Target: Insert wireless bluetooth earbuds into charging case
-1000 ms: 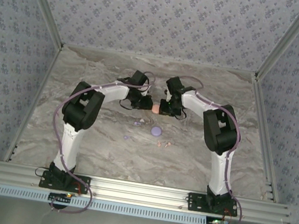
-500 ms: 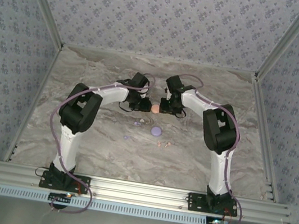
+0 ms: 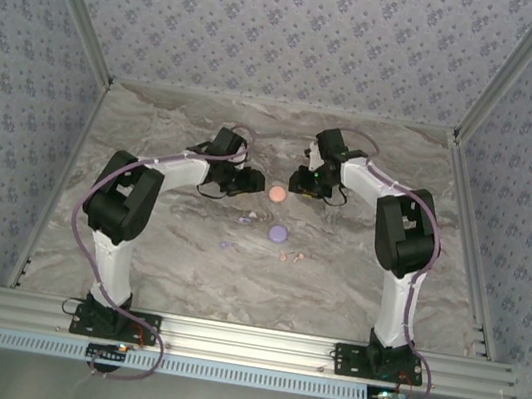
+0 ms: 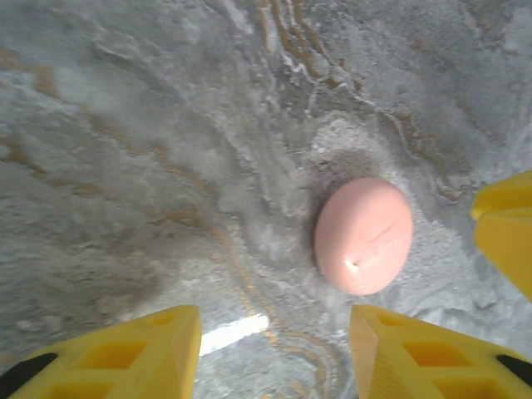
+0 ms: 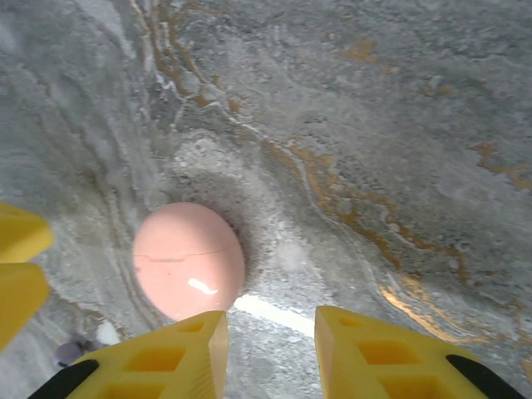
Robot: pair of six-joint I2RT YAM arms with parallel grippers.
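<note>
The salmon-pink charging case is lying closed and flat, so my left gripper needs to pinch its near edge [image 3: 270, 194] and lift it to my right gripper before putting earbuds in.
A salmon-pink round charging case [image 3: 277, 193] lies shut on the marble table between both grippers, free of them. In the left wrist view the case [image 4: 363, 235] sits ahead and right of my open left gripper [image 4: 274, 349]. My open right gripper [image 5: 270, 349] has the case [image 5: 189, 260] ahead and to its left. From above, the left gripper [image 3: 251, 183] and right gripper [image 3: 298, 186] flank the case. A lavender case [image 3: 279, 232] lies nearer. The tiny earbuds lie loose: lavender ones [image 3: 246, 220] [image 3: 226, 246] and pink ones [image 3: 291, 257].
The table [image 3: 168, 245] is bounded by metal rails at the left, right and back, with patterned walls behind. The right gripper's yellow fingers [image 4: 507, 233] reach into the left wrist view's right edge. The left gripper's fingers [image 5: 17, 266] show at the right wrist view's left edge.
Both grippers have opened, let go of the pink case and drawn apart, left arm leftward and right arm rightward. The case stays on the table between them.
</note>
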